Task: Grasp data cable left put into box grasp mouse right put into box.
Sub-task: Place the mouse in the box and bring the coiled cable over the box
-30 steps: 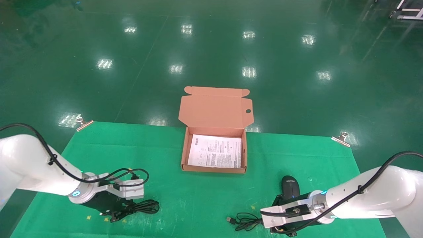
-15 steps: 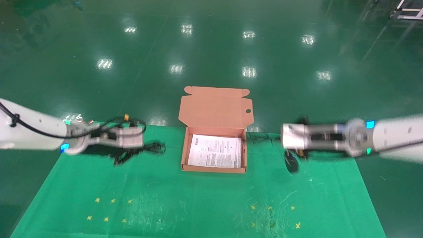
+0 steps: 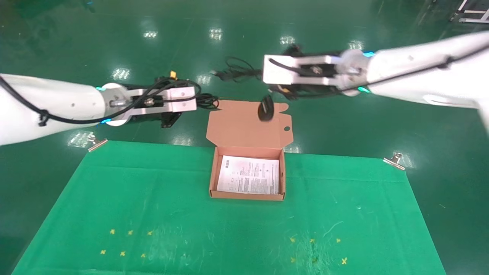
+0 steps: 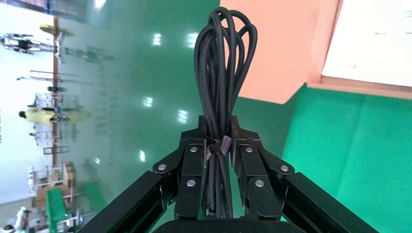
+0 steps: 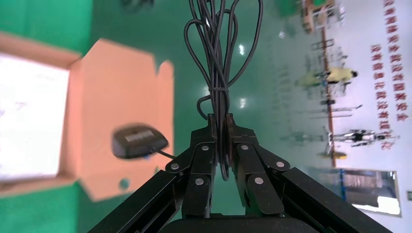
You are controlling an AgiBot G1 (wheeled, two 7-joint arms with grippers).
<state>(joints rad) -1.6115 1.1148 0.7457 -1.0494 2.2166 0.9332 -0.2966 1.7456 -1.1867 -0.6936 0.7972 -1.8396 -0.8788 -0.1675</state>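
Next, I release the mouse with my right gripper on the white sheet point(image 3: 241, 181) near the open box's front side.
My left gripper point(image 3: 198, 102) is shut on the data cable point(image 3: 208, 101), a slim black looped bundle, held in the air left of the box's raised lid point(image 3: 248, 126). In the left wrist view the fingers point(image 4: 204, 141) clamp the bundle point(image 4: 221, 63) at its tie. My right gripper point(image 3: 265, 78) is shut on the mouse's coiled cord point(image 3: 233, 72), high behind the box. The black mouse point(image 3: 264, 108) hangs from the cord in front of the lid. It also shows in the right wrist view point(image 5: 138, 141) beside the gripper point(image 5: 219, 124). The salmon-orange box point(image 3: 248, 196) stands open with its white sheet lining.
A green mat point(image 3: 172, 229) covers the table, with yellow cross marks at front left and front right. Metal clips point(image 3: 97, 143) point(image 3: 393, 160) hold its far corners. Shiny green floor lies beyond the table's far edge.
Both grippers have risen from the mat and moved back and inward toward the box lid, the left carrying the data cable, the right carrying the cord with the mouse dangling.
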